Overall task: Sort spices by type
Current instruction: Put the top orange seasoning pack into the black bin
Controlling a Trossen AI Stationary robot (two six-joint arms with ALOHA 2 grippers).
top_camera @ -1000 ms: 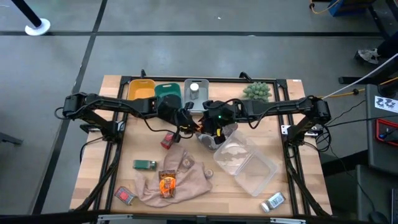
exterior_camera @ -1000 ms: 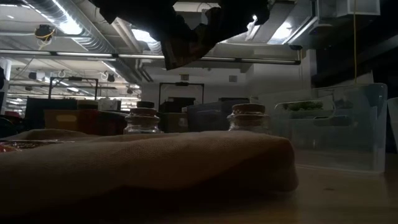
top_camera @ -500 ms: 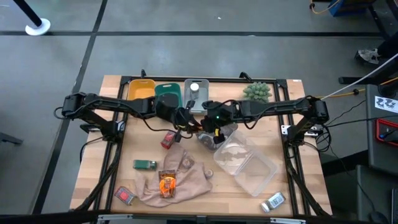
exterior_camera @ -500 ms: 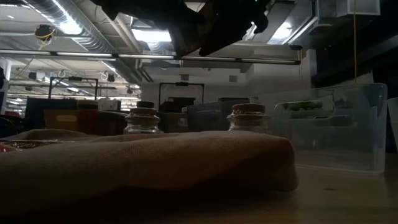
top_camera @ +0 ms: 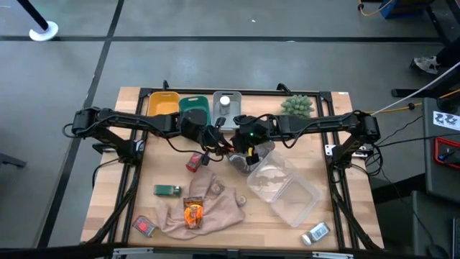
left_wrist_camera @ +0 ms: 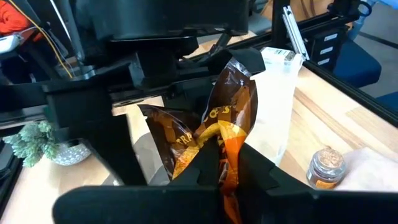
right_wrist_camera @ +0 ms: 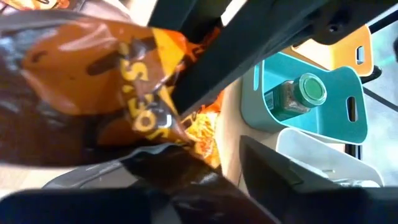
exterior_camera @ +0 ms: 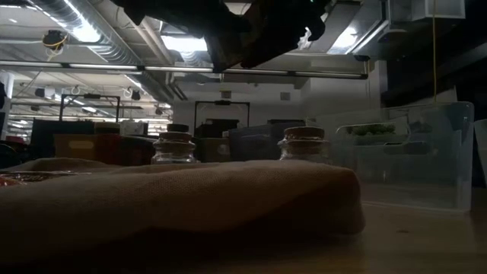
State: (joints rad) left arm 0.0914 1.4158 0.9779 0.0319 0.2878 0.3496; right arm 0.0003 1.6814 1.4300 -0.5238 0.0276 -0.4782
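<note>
The sachet's brown end is outside the fingers of my right gripper. Next, my right gripper opens and closes around that brown end (left_wrist_camera: 239,93) before my left gripper lets go of the sachet.
An orange-brown sachet (left_wrist_camera: 219,118) hangs in the air over the table's middle (top_camera: 229,146), between both grippers. My left gripper (top_camera: 220,141) reaches in from the left and is shut on it. My right gripper (top_camera: 239,143) reaches in from the right and is partly open at the same sachet (right_wrist_camera: 118,62). In the low view the sachet (exterior_camera: 240,42) shows high above the beige cloth (exterior_camera: 175,198). On the table lie a red packet (top_camera: 192,162), a green box (top_camera: 167,190), another orange sachet (top_camera: 192,213) on the cloth (top_camera: 215,201), and a red packet (top_camera: 144,226). My left gripper pinches the sachet's lower edge (left_wrist_camera: 225,163) between its two fingers, coming level from the table's left. The sachet stands up from the fingers, crumpled, clear of the table. My right gripper is at the sachet's opposite end (left_wrist_camera: 239,70), coming from the table's right. Its own body hides the contact.
Yellow (top_camera: 163,104), teal (top_camera: 194,109) and white (top_camera: 225,106) bins stand along the far edge; the teal bin holds a green-capped jar (right_wrist_camera: 298,93). A green spiky plant (top_camera: 297,106), a clear tub (top_camera: 284,188), cork-topped jars (exterior_camera: 304,143) and a silver item (top_camera: 315,233) are also there.
My two grippers have stayed nearly in place over the table's middle. The sachet has moved up only slightly, and now sits between both.
</note>
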